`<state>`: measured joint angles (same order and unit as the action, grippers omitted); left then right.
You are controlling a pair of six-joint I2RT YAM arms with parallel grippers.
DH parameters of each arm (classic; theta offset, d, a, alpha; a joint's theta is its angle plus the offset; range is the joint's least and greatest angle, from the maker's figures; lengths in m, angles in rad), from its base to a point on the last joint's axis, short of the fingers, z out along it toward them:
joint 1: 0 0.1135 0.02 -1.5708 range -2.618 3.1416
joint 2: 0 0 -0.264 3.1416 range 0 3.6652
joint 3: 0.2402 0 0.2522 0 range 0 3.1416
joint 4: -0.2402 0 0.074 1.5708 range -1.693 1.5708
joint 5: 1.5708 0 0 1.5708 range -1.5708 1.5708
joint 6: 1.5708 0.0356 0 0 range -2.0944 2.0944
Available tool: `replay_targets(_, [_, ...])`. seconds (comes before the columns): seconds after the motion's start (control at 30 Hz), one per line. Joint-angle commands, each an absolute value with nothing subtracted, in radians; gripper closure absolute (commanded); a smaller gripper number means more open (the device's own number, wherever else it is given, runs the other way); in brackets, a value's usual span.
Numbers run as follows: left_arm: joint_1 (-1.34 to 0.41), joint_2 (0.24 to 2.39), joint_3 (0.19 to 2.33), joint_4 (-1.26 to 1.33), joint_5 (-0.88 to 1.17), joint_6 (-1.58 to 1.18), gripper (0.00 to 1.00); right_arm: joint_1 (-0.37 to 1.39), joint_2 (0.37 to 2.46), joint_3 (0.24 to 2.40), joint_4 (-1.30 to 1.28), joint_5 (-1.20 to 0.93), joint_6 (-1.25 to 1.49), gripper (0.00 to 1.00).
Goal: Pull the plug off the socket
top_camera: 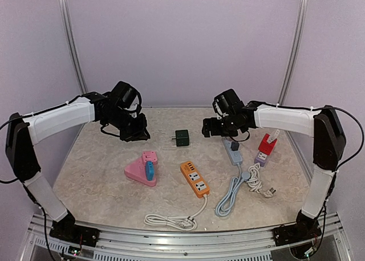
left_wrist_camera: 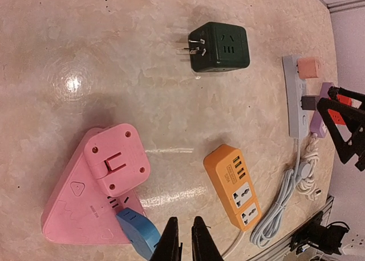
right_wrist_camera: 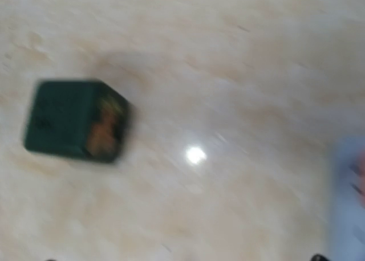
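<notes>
The robot's right gripper should next move to the white top [top_camera: 274, 135] of the red plug in the purple socket and close there.
A dark green cube plug [top_camera: 182, 138] lies loose on the table, its prongs bare [left_wrist_camera: 222, 46]; it is blurred in the right wrist view [right_wrist_camera: 74, 119]. A pink triangular socket [top_camera: 137, 171] [left_wrist_camera: 68, 209] carries a pink plug [left_wrist_camera: 117, 167] and a blue plug [left_wrist_camera: 137, 232]. A grey power strip [top_camera: 232, 150] holds a peach plug [left_wrist_camera: 309, 68]. A red plug [top_camera: 267, 142] sits in a purple socket [top_camera: 261, 157]. My left gripper [top_camera: 137, 137] [left_wrist_camera: 183, 222] hangs shut and empty above the table near the pink socket. My right gripper [top_camera: 214, 127] [left_wrist_camera: 348, 121] stands open over the grey strip's far end, holding nothing.
An orange power strip [top_camera: 194, 178] [left_wrist_camera: 236, 184] with a white cable [top_camera: 171, 219] lies front centre. The grey strip's coiled cable [top_camera: 234, 190] runs toward the front edge. Pale walls and metal posts enclose the back and sides.
</notes>
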<state>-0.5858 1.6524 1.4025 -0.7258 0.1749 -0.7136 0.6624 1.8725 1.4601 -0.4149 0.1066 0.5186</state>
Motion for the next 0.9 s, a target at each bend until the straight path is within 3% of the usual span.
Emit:
replay_targets(0.0, [-0.604,1.671,1.397,-0.691,0.177,-0.724,0.91,0.67,1.774,1.363,-0.502,0.234,0.516,0.08])
replay_targets(0.33, [-0.626,1.716,1.447,-0.69,0.195,-0.712,0.91,0.645,1.561,1.287,-0.629,0.458,0.641,0.11])
replay_targets(0.53, [-0.629,1.727,1.452,-0.69,0.218,-0.697,0.91,0.587,1.353,1.188,-0.679,0.585,0.847,0.19])
replay_targets(0.7, [-0.629,1.727,1.456,-0.695,0.227,-0.687,0.91,0.456,1.199,1.067,-0.657,0.552,0.924,0.22])
replay_targets(0.87, [-0.63,1.727,1.456,-0.696,0.228,-0.685,0.91,0.28,1.183,1.033,-0.614,0.338,0.884,0.28])
